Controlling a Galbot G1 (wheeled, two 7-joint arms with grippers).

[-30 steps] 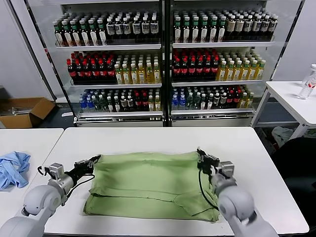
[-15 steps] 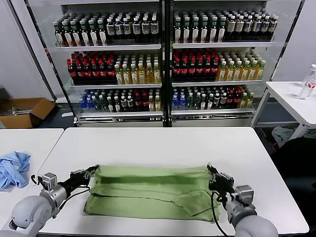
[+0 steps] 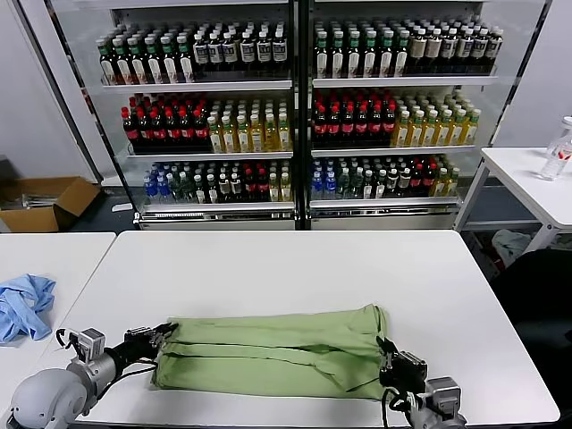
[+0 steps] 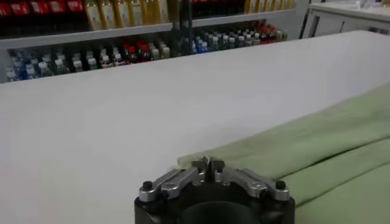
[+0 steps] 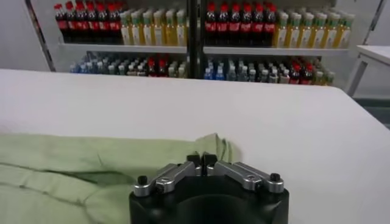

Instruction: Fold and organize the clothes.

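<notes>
The robot's left gripper is pinching the shirt's end at the far corner, so it should open and grab that end nearer its middle (image 3: 165, 352) before it folds the shirt over.
A light green shirt (image 3: 277, 350) lies on the white table (image 3: 295, 264) as a long folded strip near the front edge. My left gripper (image 3: 166, 332) is shut on the shirt's left end, low at the table. In the left wrist view its fingertips (image 4: 208, 163) meet at the fabric's corner (image 4: 304, 152). My right gripper (image 3: 385, 345) is shut on the shirt's right end. In the right wrist view its fingertips (image 5: 201, 159) are pressed together at the bunched fabric (image 5: 91, 164). No collar, buttons or print show.
A crumpled blue cloth (image 3: 22, 304) lies on the table to the left. A glass-fronted fridge full of bottles (image 3: 295, 116) stands behind. A cardboard box (image 3: 45, 201) sits on the floor at the left. A side table (image 3: 527, 179) with a bottle stands at the right.
Both grippers have pulled the shirt's far edge toward the table's front edge, folding the shirt from a wide spread into a narrow strip.
</notes>
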